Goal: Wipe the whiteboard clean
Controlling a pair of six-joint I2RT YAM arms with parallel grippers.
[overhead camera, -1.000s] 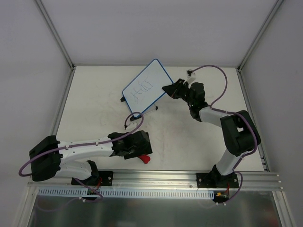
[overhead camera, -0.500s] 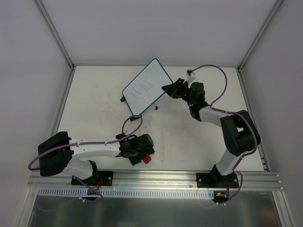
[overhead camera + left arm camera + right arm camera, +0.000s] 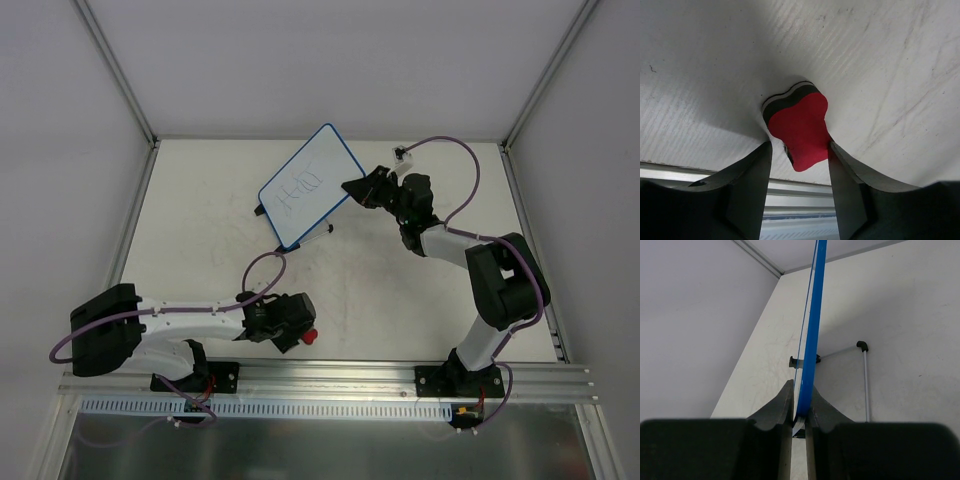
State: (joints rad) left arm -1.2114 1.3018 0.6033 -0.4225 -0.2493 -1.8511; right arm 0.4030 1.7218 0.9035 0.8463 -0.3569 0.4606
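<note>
The red eraser sits crooked with its near end in the left gripper's fingers, so the robot should open them, straighten up and close around the eraser's narrow middle [image 3: 801,129].
The whiteboard [image 3: 305,190], white with a thin blue frame and faint blue scribbles, stands tilted at the back of the table. My right gripper [image 3: 352,187] is shut on its right edge; in the right wrist view the blue edge [image 3: 812,340] runs straight up from between the closed fingers [image 3: 801,390]. A small red eraser [image 3: 311,336] with black and white layers lies near the front rail. My left gripper [image 3: 800,145] straddles the eraser [image 3: 802,130]: the right finger touches its side, while a strip of table shows between it and the left finger.
The board's thin metal stand leg [image 3: 865,380] with a black foot [image 3: 328,228] rests on the table in front of the board. An aluminium rail [image 3: 330,378] runs along the front edge, just in front of the eraser. Grey walls close in the table on three sides.
My left arm has drawn back toward the front rail and lowered over the red eraser, and its jaws have narrowed from wide open. The right arm and the whiteboard have not moved.
</note>
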